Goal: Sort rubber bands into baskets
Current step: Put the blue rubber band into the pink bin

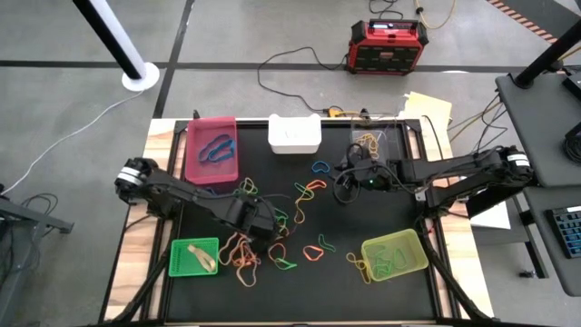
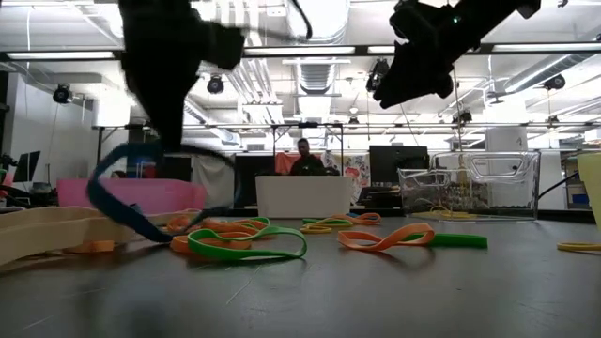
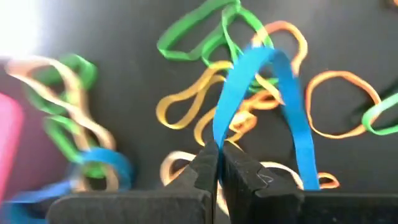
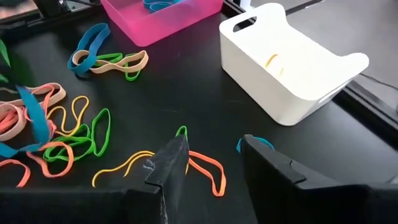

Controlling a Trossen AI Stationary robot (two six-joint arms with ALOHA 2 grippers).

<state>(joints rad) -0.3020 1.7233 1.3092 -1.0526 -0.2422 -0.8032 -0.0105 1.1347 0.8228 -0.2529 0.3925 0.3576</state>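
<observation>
The robot's left gripper needs to release its blue band on top of the blue bands in the magenta basket (image 1: 209,149).
Many rubber bands (image 1: 272,241) in orange, green, yellow, tan and blue lie scattered on the black mat. My left gripper (image 1: 259,227) is over the pile at the mat's near left, shut on a blue band (image 3: 261,93). My right gripper (image 1: 345,177) is open and empty above the mat near the white basket (image 1: 294,134); an orange band (image 4: 205,168) and a small blue band (image 4: 255,142) lie below its fingers. The magenta basket (image 1: 211,150) holds blue bands. The clear basket (image 1: 377,143), green basket (image 1: 195,257) and yellow-green basket (image 1: 394,254) each hold some bands. My left gripper pinches one strand of the blue band (image 3: 216,146) between its two fingertips, coming from above. The band stands open as a loop beyond the fingers. In the low view it hangs below the gripper (image 2: 117,192), its lower end down among the bands on the mat.
A red-and-black box (image 1: 388,45) and cables lie on the floor beyond the table. Wooden strips (image 1: 136,254) border the mat left and right. A person (image 2: 305,160) sits in the room far behind the table.
</observation>
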